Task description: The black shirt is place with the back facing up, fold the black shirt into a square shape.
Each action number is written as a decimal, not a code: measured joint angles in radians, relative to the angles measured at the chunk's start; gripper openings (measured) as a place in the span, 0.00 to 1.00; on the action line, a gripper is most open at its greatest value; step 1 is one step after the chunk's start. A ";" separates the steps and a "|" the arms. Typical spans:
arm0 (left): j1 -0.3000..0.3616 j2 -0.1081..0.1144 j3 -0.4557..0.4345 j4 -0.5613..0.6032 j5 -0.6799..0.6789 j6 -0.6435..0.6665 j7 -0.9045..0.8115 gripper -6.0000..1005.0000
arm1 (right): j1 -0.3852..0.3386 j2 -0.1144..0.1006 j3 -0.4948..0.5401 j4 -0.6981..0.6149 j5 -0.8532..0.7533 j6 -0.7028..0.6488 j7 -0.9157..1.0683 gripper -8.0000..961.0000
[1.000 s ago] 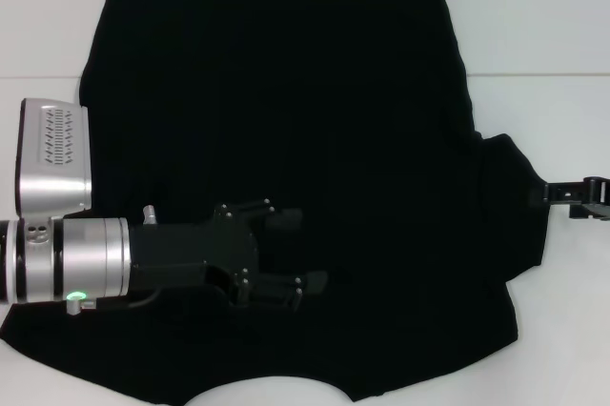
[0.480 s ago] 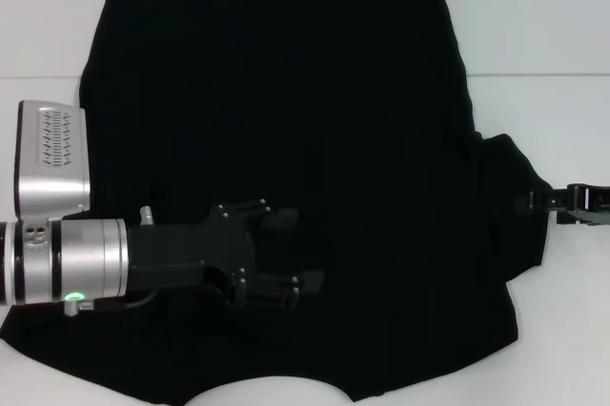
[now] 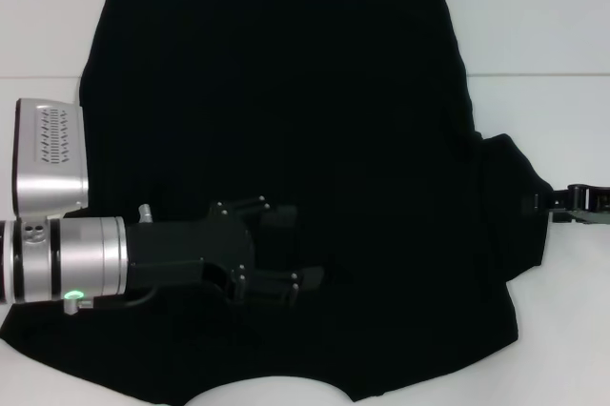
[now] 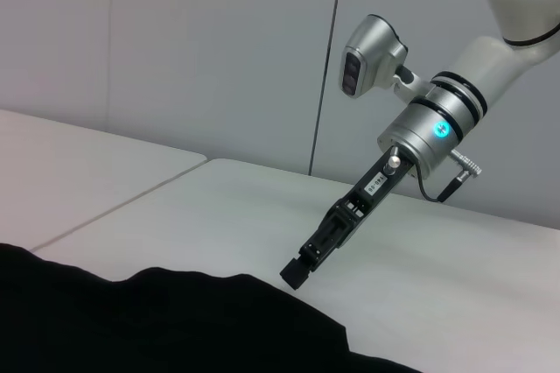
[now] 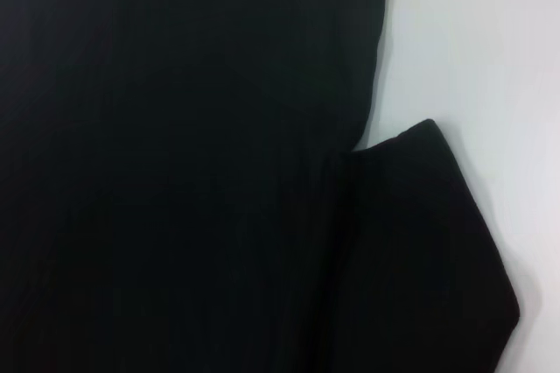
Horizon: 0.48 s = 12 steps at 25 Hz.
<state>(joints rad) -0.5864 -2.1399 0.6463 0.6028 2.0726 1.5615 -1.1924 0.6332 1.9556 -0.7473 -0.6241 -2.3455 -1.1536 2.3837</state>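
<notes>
The robot's right gripper is open at the edge of the folded-in sleeve, so it should close, pinch that sleeve edge [image 3: 545, 222] and pull the sleeve out flat.
The black shirt [image 3: 286, 120] lies spread flat over most of the table, plain side up, with one short sleeve [image 3: 515, 206] partly folded in and sticking out only a little to the right. My left gripper [image 3: 297, 250] hovers open over the shirt's near left part, with nothing between its fingers. My right gripper [image 3: 564, 202] sits at the tip of that right sleeve, low over the table and open. The left wrist view shows the right gripper [image 4: 297, 270] slanting down beside the shirt's edge [image 4: 219, 303]. The right wrist view shows only the shirt [image 5: 175, 172], the sleeve [image 5: 429, 250] and bare white table.
The white table [image 3: 543, 53] shows bare to the right of the shirt and in a strip on the left [image 3: 38, 34]. A seam in the tabletop [image 3: 534, 74] runs left to right. A grey wall [image 4: 219, 40] stands behind the table.
My right gripper has barely moved and is still at the sleeve tip. The sleeve stayed in place. My left gripper has barely shifted.
</notes>
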 joint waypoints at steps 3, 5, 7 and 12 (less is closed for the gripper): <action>0.002 0.000 -0.001 0.000 -0.004 0.000 0.000 0.90 | 0.003 0.000 -0.001 0.000 -0.002 0.000 0.001 0.73; 0.004 0.001 -0.001 0.000 -0.006 0.000 0.000 0.90 | 0.006 0.000 -0.002 0.005 -0.003 0.000 0.003 0.64; 0.004 0.002 -0.001 0.000 -0.006 0.000 0.000 0.90 | 0.008 0.000 -0.003 0.014 -0.004 0.001 0.004 0.56; 0.005 0.004 0.000 0.000 -0.006 0.000 0.001 0.90 | 0.004 0.000 0.001 0.017 -0.005 0.001 0.003 0.34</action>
<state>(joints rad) -0.5814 -2.1363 0.6459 0.6028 2.0666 1.5616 -1.1911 0.6376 1.9557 -0.7467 -0.6074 -2.3501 -1.1526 2.3863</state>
